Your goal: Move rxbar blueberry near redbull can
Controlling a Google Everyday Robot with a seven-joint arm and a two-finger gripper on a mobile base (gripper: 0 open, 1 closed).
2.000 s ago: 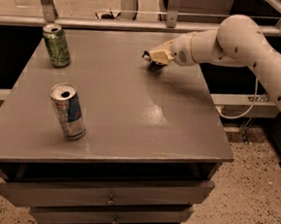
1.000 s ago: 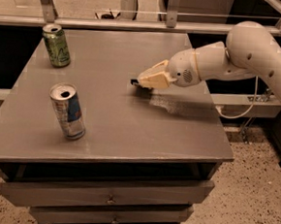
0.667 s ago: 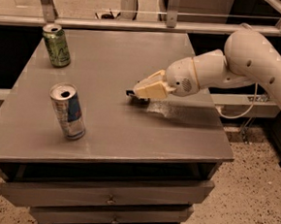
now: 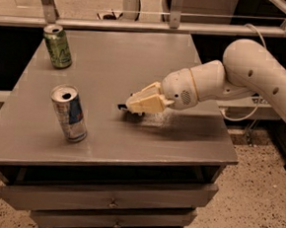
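Observation:
The robot's gripper needs to release the rxbar blueberry on the grey tabletop (image 4: 109, 120) next to the redbull can, on the side of the robot's arm.
The redbull can (image 4: 70, 112), silver and blue with an open top, stands at the front left of the grey table (image 4: 133, 51). My gripper (image 4: 135, 105) is low over the table's middle front, to the right of the can. It is shut on the rxbar blueberry (image 4: 124, 107), of which only a small dark end shows under the cream fingers (image 4: 146, 102). The bar is at or just above the tabletop, about a can's height to the right of the redbull can. The white arm reaches in from the right.
A green can (image 4: 58, 46) stands at the table's back left corner. A metal rail (image 4: 140, 24) runs behind the table. Drawers (image 4: 111, 202) sit under the tabletop. A white cable (image 4: 241, 116) hangs at the right.
My gripper has carried the dark bar from the table's back right towards the front left and lower, closer to the redbull can. Both cans have stayed put.

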